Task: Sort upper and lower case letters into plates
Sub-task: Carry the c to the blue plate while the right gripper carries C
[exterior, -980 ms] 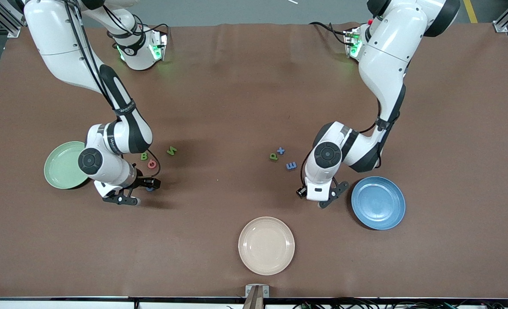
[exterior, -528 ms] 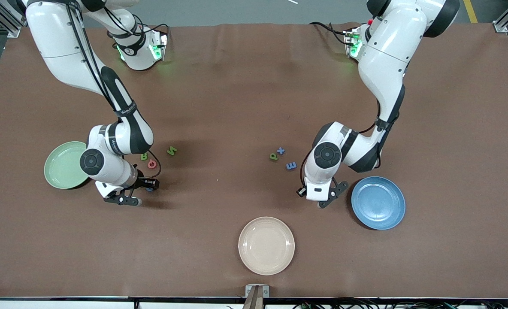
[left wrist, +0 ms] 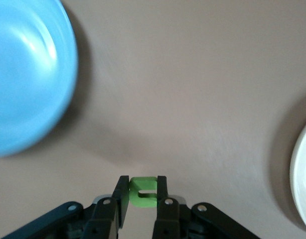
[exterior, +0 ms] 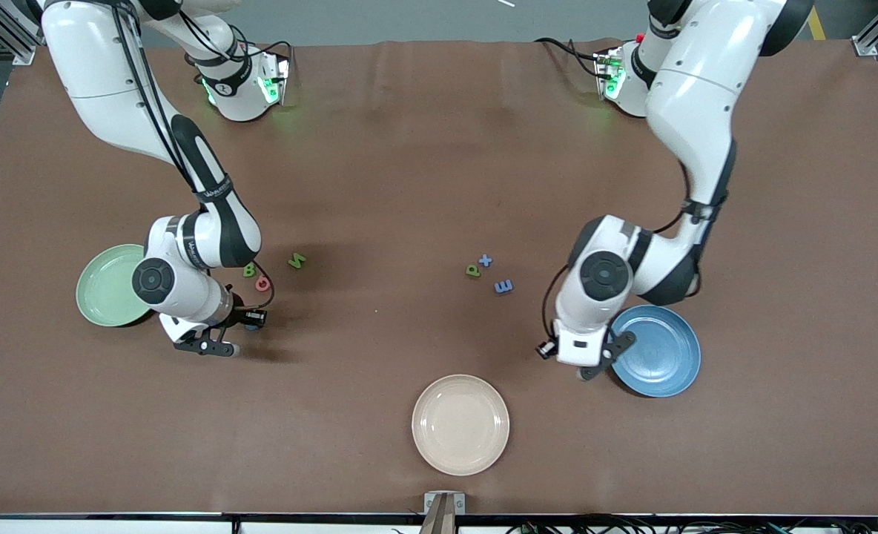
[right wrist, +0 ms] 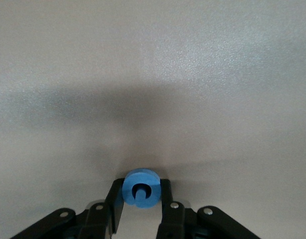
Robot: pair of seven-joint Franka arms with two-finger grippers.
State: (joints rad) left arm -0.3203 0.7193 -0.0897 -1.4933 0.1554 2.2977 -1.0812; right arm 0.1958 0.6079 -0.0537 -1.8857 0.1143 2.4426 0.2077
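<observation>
My right gripper has the round blue letter just above the table. It will let go of it inside the light green plate (exterior: 135, 282), toward the green B's side.
My left gripper (exterior: 597, 361) is shut on a green letter (left wrist: 143, 191) and holds it over the bare table beside the blue plate (exterior: 661, 348), which also shows in the left wrist view (left wrist: 23, 74). My right gripper (exterior: 213, 345) is shut on a round blue letter (right wrist: 140, 189) just above the table, next to the light green plate (exterior: 98, 289). A green N (exterior: 296, 259), a green B (exterior: 248, 271) and a red-pink o (exterior: 262, 282) lie by the right arm. A green p (exterior: 472, 271), a small blue cross-shaped letter (exterior: 486, 260) and a blue E (exterior: 503, 286) lie mid-table.
A cream plate (exterior: 460, 424) sits near the front edge, nearer to the front camera than all the letters; its rim shows in the left wrist view (left wrist: 305, 184). The right arm's wrist covers part of the green plate's rim.
My left gripper has moved with the green letter toward the blue plate and nearer to the front camera. My right gripper has shifted slightly toward the green plate.
</observation>
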